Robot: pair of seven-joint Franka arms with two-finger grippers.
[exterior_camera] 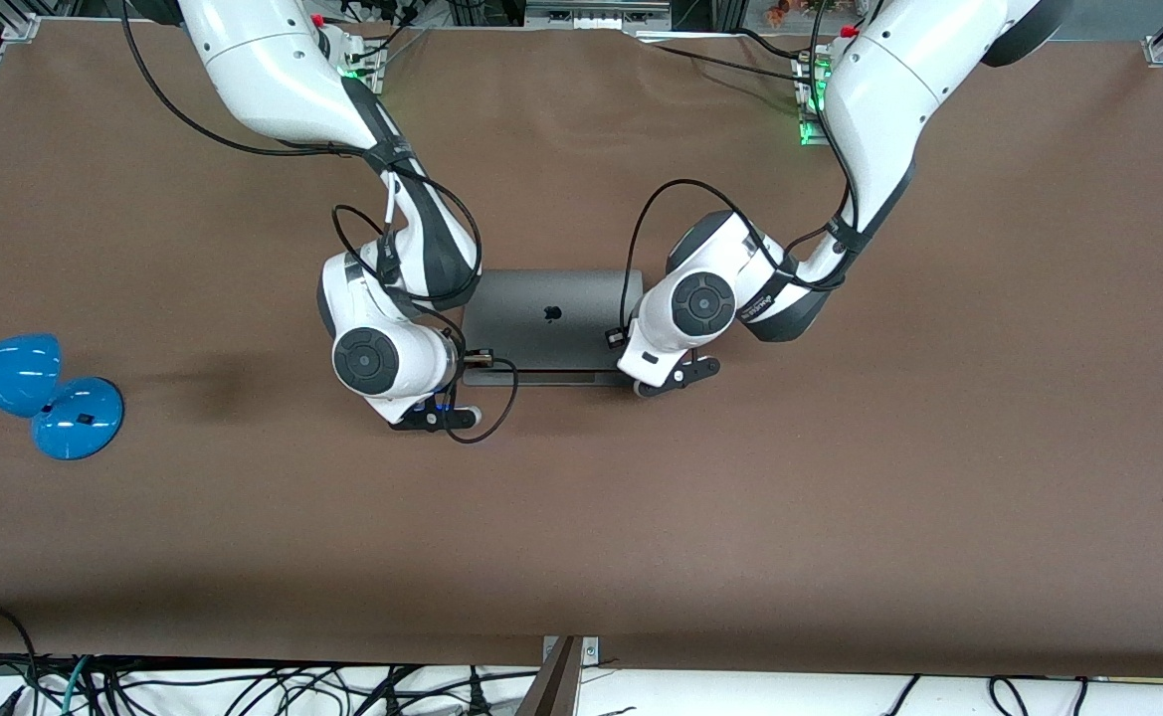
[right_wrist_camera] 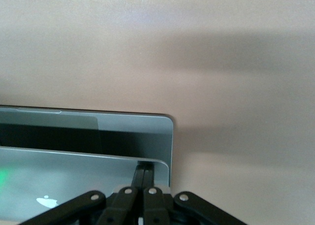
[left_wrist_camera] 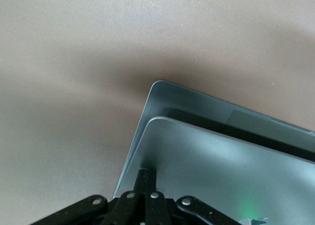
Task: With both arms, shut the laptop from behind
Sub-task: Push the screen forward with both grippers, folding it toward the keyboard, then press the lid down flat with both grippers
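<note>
The robot's right gripper needs to release the lid, now tilted low over the base, once it lies flat on the space-grey laptop's base [exterior_camera: 554,328].
The space-grey laptop [exterior_camera: 546,318] sits at the table's middle, its lid with the dark apple logo tilted low over the base, with a narrow gap left. My right gripper [right_wrist_camera: 146,169] is shut, and its fingertips rest on the back of the lid near the corner at the right arm's end. My left gripper [left_wrist_camera: 147,175] is shut, and its fingertips rest on the lid [left_wrist_camera: 211,161] near the corner at the left arm's end. Both hands [exterior_camera: 392,363] [exterior_camera: 680,313] flank the laptop. The trackpad [left_wrist_camera: 256,126] shows through the gap.
A blue desk lamp [exterior_camera: 34,393] lies near the table's edge at the right arm's end. The brown table [exterior_camera: 581,517] stretches wide around the laptop. Black cables loop from both wrists beside the lid.
</note>
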